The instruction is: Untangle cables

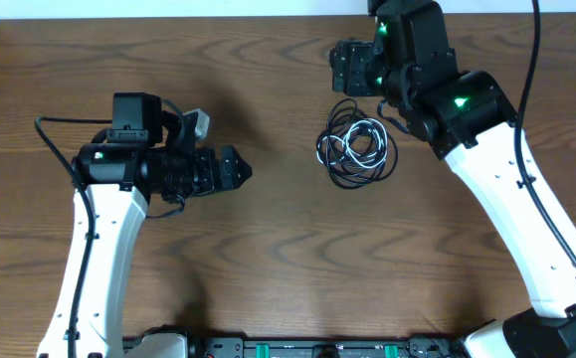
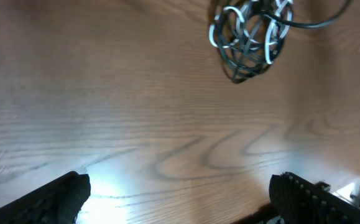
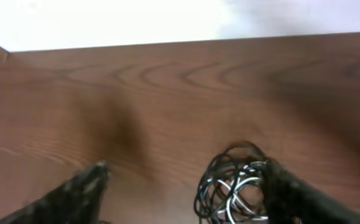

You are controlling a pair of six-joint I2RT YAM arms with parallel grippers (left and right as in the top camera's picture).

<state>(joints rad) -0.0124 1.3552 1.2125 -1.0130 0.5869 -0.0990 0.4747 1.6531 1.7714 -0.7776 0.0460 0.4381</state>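
Note:
The robot's left gripper needs to close on a black cord at the coil's left side (image 1: pixel 344 117), just outside the white cord.
The cables (image 1: pixel 356 145) lie in one tangled coil of thin black cords and a white cord on the wooden table, right of centre. The coil shows at the top of the left wrist view (image 2: pixel 249 36) and at the bottom of the right wrist view (image 3: pixel 232 185). My left gripper (image 1: pixel 236 167) is open and empty, well left of the coil. My right gripper (image 1: pixel 352 68) is open above and behind the coil; in the right wrist view (image 3: pixel 186 186) its right finger sits next to the coil. The finger does not touch the coil.
The wooden table (image 1: pixel 268 249) ends at a white wall along the far edge (image 3: pixel 136 25). A thick black lead (image 1: pixel 532 60) hangs beside the right arm. A dark rail with green parts (image 1: pixel 317 348) runs along the front edge.

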